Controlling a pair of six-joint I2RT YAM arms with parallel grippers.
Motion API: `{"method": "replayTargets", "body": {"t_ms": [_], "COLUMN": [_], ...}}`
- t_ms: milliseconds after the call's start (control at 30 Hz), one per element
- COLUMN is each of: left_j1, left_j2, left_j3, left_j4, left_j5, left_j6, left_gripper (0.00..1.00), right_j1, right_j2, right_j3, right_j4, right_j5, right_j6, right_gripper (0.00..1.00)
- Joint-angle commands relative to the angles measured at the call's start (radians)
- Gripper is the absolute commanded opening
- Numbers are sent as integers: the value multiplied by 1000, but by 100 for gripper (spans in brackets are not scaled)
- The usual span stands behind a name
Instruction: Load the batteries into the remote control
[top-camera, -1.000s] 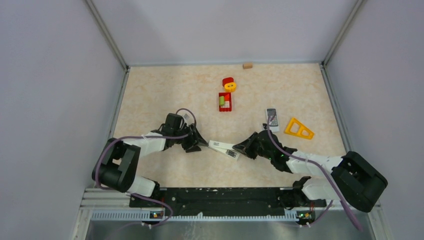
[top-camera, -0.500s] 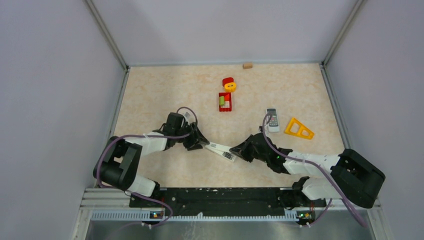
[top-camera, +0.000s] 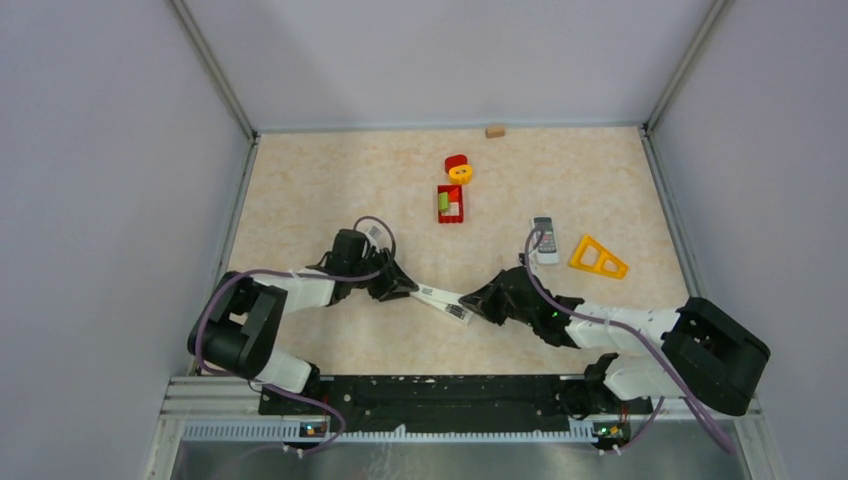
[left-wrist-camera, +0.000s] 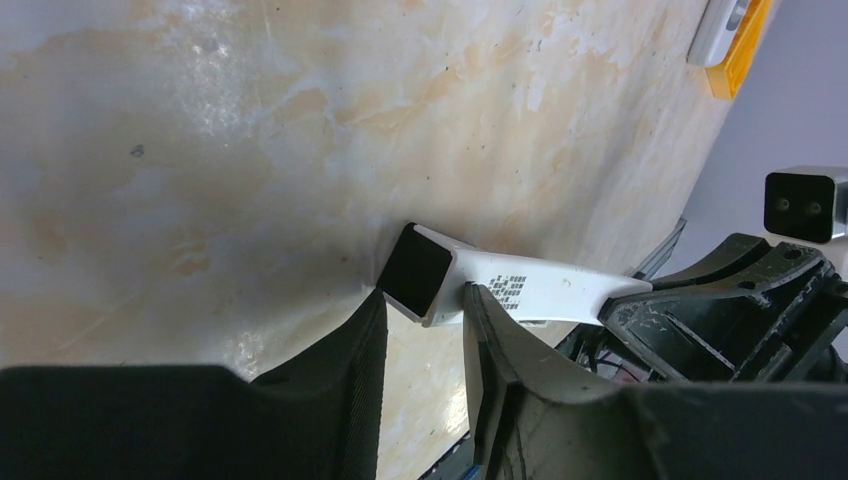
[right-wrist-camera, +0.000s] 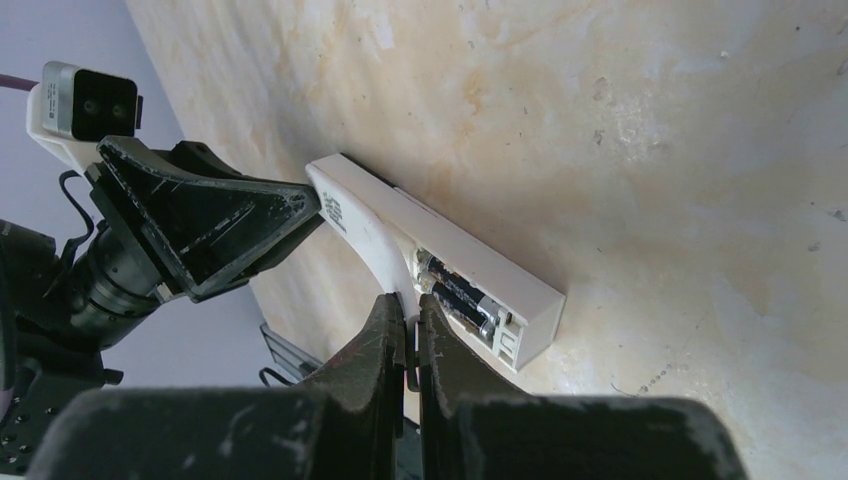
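Observation:
My right gripper needs to let go of the battery cover over the two dark batteries in the white remote's open compartment (top-camera: 445, 305) (right-wrist-camera: 437, 270).
A white remote (top-camera: 444, 301) lies on the table between my two grippers. My left gripper (top-camera: 402, 287) is shut on its dark-windowed end (left-wrist-camera: 415, 270); one fingertip (left-wrist-camera: 478, 310) presses the side with the printed label. In the right wrist view the remote's (right-wrist-camera: 470, 265) compartment is open, with two dark batteries (right-wrist-camera: 455, 292) lying in it side by side. A curved white battery cover (right-wrist-camera: 360, 225) rises from the remote. My right gripper (right-wrist-camera: 410, 300) is shut on its thin edge, and also shows in the top view (top-camera: 478, 300). No other batteries are in view.
A second, grey remote (top-camera: 543, 241) and a yellow triangle (top-camera: 598, 257) lie right of centre. A red tray (top-camera: 450, 203) holding a green piece, a red and yellow ring (top-camera: 459, 168) and a tan block (top-camera: 494, 130) sit further back. Walls enclose the table.
My right gripper has shifted a little to the left, and the white remote's right end has moved left with it. The left gripper has barely moved.

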Motion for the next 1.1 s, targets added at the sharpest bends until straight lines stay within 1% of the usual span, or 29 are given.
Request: {"method": "replayTargets", "body": {"t_ms": [0, 167, 400, 500, 567, 667, 800, 967, 1067], "left_j1": [-13, -13, -15, -15, -15, -15, -15, -15, -14], "left_j2": [-8, -26, -51, -51, -49, -49, -69, -109, -111], "left_j3": [-60, -109, -126, -121, -111, -75, -18, 14, 18], "left_j4": [64, 110, 119, 110, 92, 31, -31, -51, -48], "left_j5": [47, 65, 82, 73, 58, 13, -35, -49, -54], "left_j6": [-33, -74, -114, -110, -93, -45, -2, 25, 30], "left_gripper": [33, 31, 30, 34, 38, 45, 50, 62, 63], "right_j1": [18, 18, 17, 17, 17, 17, 18, 18, 18], "right_j2": [28, 25, 16, 13, 7, -6, -12, -9, -7], "right_j3": [18, -20, -61, -72, -78, -72, -63, -51, -30], "right_j4": [-58, -3, 11, -9, -9, -32, -70, -100, -131], "right_j5": [-15, -40, -44, -46, -57, -48, -43, -71, -66], "right_j6": [-52, -32, 26, 60, 80, 81, 95, 139, 139], "right_gripper": [0, 0, 0, 0, 0, 0, 0, 0, 0]}}
